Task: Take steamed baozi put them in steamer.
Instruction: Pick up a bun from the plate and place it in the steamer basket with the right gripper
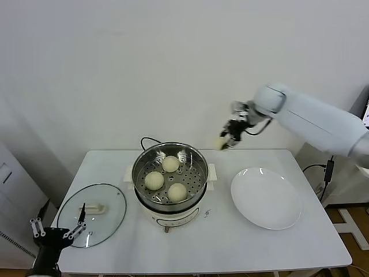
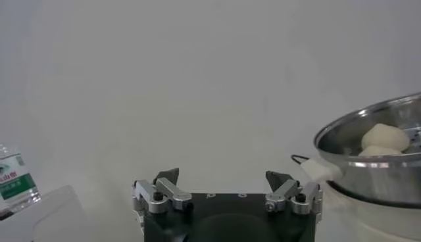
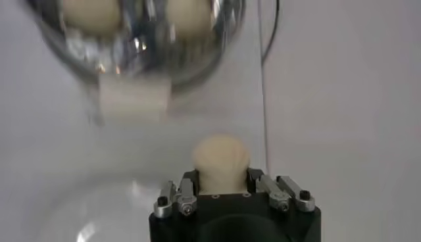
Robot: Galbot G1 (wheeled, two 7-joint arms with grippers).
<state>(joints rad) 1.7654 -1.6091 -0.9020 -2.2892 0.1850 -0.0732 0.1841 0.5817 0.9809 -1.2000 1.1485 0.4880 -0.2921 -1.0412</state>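
Note:
The baozi in my right gripper will be put down and let go on the steamer's bare bottom on the white plate's side (image 1: 190,173).
The steel steamer (image 1: 196,163) stands on its white base at the table's middle. Three cream-white baozi lie on its perforated floor: one at the back (image 1: 170,164), one on the left (image 1: 154,180), one at the front (image 1: 177,191). My right gripper (image 1: 223,141) is raised above the table, to the right of and behind the steamer, shut on a fourth baozi (image 3: 220,160). The steamer also shows in the right wrist view (image 3: 138,46) and in the left wrist view (image 2: 375,158). My left gripper (image 2: 223,179) is open and empty, parked at the table's front left corner (image 1: 57,228).
A round glass lid with a white handle (image 1: 92,213) lies on the table at the left. A flat white plate (image 1: 266,198) lies right of the steamer. A black cord (image 1: 145,141) runs behind the steamer. A wall stands close behind the table.

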